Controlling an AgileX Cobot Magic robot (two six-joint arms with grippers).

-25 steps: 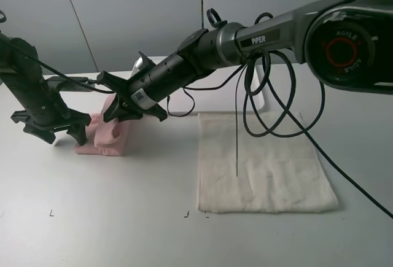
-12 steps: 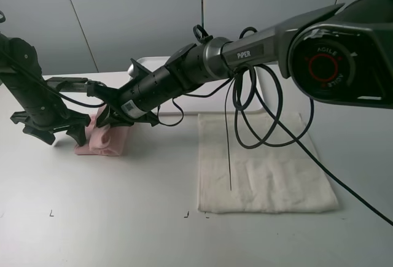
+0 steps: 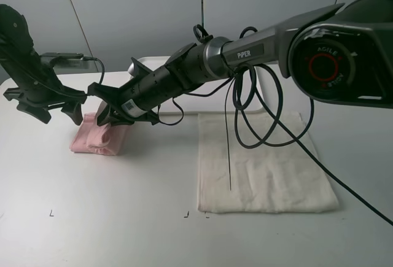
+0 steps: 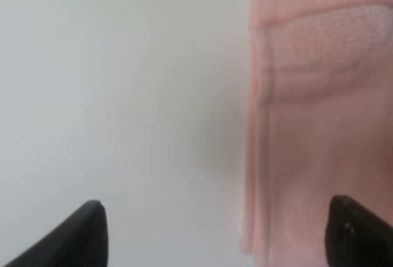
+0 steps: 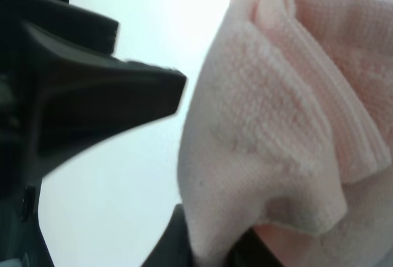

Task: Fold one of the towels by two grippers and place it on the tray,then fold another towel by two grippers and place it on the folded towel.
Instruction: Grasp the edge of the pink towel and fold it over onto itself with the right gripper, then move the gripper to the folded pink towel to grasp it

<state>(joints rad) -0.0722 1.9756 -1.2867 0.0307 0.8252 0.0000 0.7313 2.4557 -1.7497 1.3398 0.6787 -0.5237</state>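
The robot's right gripper is pinching a raised fold of the pink towel, so it should lay the towel flat and grip the folded towel's side edge [image 3: 122,134] before carrying it to the tray.
A folded pink towel [image 3: 97,139] lies on the table at the left; it also shows in the left wrist view [image 4: 313,126]. My right gripper [image 3: 101,110] reaches across the middle to the towel's right end. In the right wrist view this gripper [image 5: 190,162] has its jaws closed on a thin pinch of the pink towel [image 5: 276,126]. My left gripper [image 3: 58,116] is open and empty, lifted above the table just left of the towel; it also shows in the left wrist view [image 4: 215,230]. A white towel [image 3: 264,162] lies flat at the right. The white tray [image 3: 265,102] stands behind, largely hidden by the right arm.
Black cables [image 3: 245,119] hang from the right arm over the white towel. The table's front left is bare, with small corner marks. A grey wall stands behind the table.
My left gripper has risen up and back. My right gripper has kept hold of the towel's right end. The towel now lies flatter and further left.
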